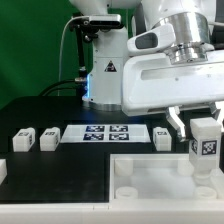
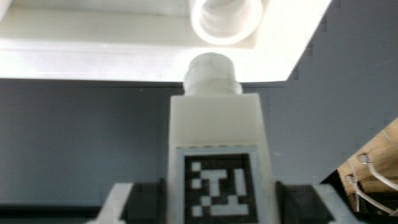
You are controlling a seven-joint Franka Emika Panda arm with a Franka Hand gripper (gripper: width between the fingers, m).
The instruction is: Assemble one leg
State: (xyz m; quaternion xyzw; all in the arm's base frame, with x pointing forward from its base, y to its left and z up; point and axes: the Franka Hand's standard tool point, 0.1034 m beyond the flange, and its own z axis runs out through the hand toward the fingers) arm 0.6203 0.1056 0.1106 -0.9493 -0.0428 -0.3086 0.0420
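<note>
Next, I release the leg standing upright in the corner hole of the large white tray-shaped part point(image 1: 207, 184) point(image 2: 226, 22).
My gripper point(image 1: 204, 127) is shut on a leg point(image 1: 205, 144), a small white block with a black-and-white tag facing the camera. I hold it upright above the large white tray-shaped part point(image 1: 150, 175), near its far edge on the exterior view's right. In the wrist view the leg point(image 2: 217, 130) fills the middle between my fingers point(image 2: 135, 200). Its round peg point(image 2: 214, 72) points toward a corner hole point(image 2: 228, 20) of the tray-shaped part point(image 2: 89, 50) and is still apart from it.
The marker board point(image 1: 105, 133) lies on the black table behind the tray part. Loose legs stand beside it point(image 1: 22, 139), point(image 1: 48, 139), point(image 1: 163, 137), and another at the left edge point(image 1: 2, 170). The robot base point(image 1: 105, 70) stands at the back.
</note>
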